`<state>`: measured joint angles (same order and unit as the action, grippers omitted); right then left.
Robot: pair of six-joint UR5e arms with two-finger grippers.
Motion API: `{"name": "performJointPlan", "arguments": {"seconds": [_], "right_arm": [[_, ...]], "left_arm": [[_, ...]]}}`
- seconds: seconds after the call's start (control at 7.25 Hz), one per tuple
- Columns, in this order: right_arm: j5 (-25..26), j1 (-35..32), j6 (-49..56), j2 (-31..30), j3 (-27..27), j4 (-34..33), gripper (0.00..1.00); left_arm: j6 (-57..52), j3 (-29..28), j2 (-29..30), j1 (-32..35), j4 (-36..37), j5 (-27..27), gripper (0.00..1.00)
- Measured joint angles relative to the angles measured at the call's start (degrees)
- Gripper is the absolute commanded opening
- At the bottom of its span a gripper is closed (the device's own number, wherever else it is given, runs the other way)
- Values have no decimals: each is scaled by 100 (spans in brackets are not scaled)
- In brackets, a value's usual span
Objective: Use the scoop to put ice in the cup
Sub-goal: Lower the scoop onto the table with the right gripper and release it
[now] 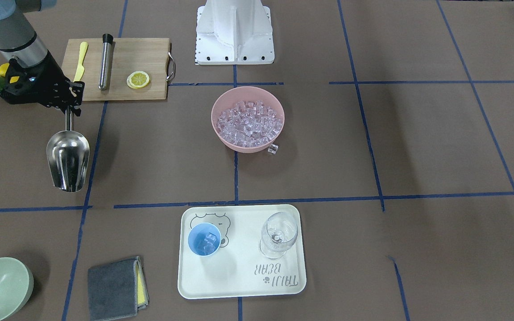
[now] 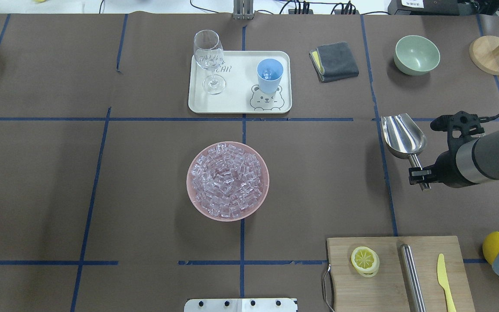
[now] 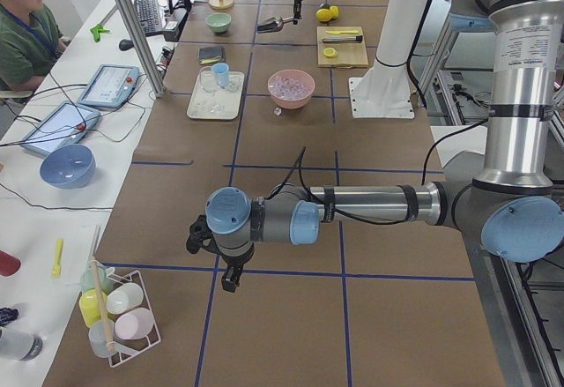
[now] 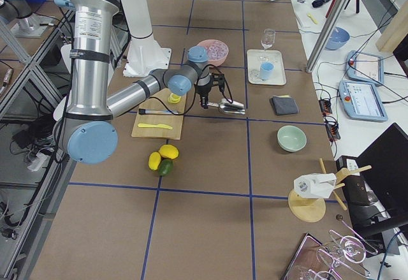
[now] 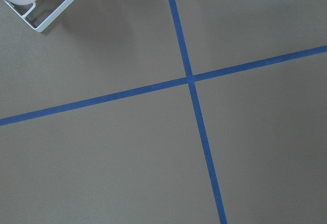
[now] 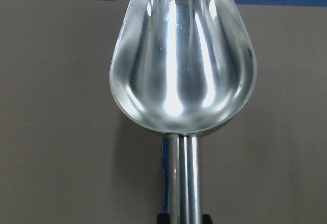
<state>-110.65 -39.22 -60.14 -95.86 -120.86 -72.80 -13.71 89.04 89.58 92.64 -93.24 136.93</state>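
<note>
Next, my right gripper releases the steel scoop on the bare table [image 1: 72, 154] [image 6: 213, 113] next to the long blue tape line, near the cutting board.
My right gripper [image 2: 420, 173] is shut on the thin rod handle of the shiny steel scoop [image 2: 403, 136], held level over the table on the right side. The scoop's trough [image 6: 181, 66] is empty. Ice [image 2: 228, 180] fills a pink bowl [image 1: 219, 133] at the table's middle, and one loose cube [image 1: 273, 150] lies beside it. The light-blue cup [image 2: 270, 76] stands on a white tray [image 2: 236, 104] and holds a few cubes. My left gripper [image 3: 227, 277] hangs far off over bare table, seen only in the exterior left view; I cannot tell its state.
A clear stemmed glass [image 2: 209, 60] shares the tray. A grey cloth [image 2: 334, 60] and a pale green bowl [image 2: 417, 54] lie beyond the scoop. A cutting board [image 2: 394, 273] carries a lemon slice, a steel cylinder and a yellow knife.
</note>
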Motion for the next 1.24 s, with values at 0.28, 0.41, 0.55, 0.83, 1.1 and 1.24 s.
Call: {"name": "performJointPlan", "arguments": {"seconds": [0.28,0.41,0.55,0.83,1.1,1.24], "right_arm": [[225,228,-336,-246,40,463,0],[286,281,-486,-457,121,913,0],[379,353,-630,-642,197,1266,0],[686,601,-910,-869,282,1650,0],[977,902,-1104,-895,393,1760,0],[1044,990,-1134,-886,493,1840,0]], "left_arm": [[0,0,11,0,-1,0,100],[0,13,16,0,0,2,100],[0,30,20,0,5,4,100],[0,40,29,0,6,1,100],[0,43,32,0,0,6,100],[0,43,33,0,-1,6,100]]}}
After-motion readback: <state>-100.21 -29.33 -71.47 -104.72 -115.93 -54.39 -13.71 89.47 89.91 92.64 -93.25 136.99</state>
